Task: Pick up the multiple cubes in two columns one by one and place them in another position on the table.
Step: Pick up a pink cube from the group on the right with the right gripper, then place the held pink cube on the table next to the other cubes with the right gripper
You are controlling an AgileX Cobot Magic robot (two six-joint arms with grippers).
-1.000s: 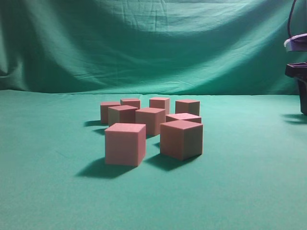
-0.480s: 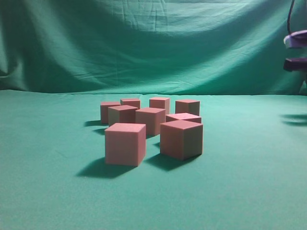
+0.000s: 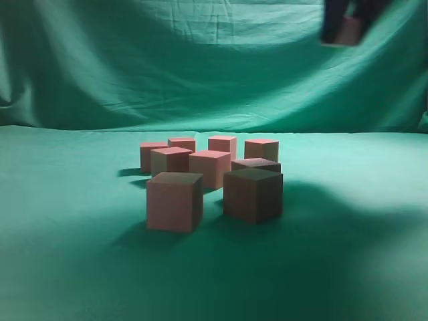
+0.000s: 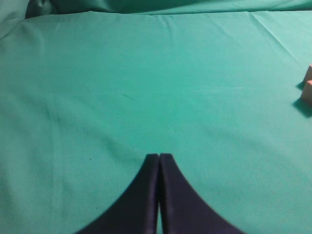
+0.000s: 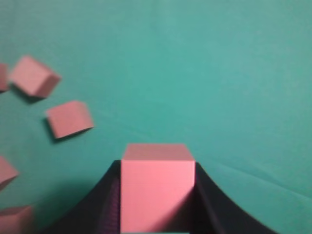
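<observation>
My right gripper is going to let go of its cube on the green cloth (image 3: 109,192) beside the nearest cube, on the side opposite that cube's shadowed neighbour.
Several pinkish-red cubes (image 3: 210,167) stand in two rough columns mid-table; the nearest two (image 3: 174,200) (image 3: 253,194) lie in shadow. My right gripper (image 3: 342,28) hangs blurred at the top right, high above the table (image 3: 348,267), shut on a cube (image 3: 348,32). In the right wrist view the gripper (image 5: 157,165) clamps that cube (image 5: 157,190) between both fingers, with other cubes (image 5: 69,118) (image 5: 34,75) on the cloth below left. My left gripper (image 4: 159,157) is shut and empty over bare cloth; cube edges (image 4: 308,91) show at its far right.
A wrinkled green backdrop curtain (image 3: 200,67) hangs behind the table. Open green cloth (image 3: 67,234) lies to the left, right and front of the cube group. The left wrist view shows wide bare cloth (image 4: 122,87).
The right arm has moved from the right edge of the exterior view up and to the left, high over the table. Its shadow now falls across the front cubes. The cubes on the table have not moved.
</observation>
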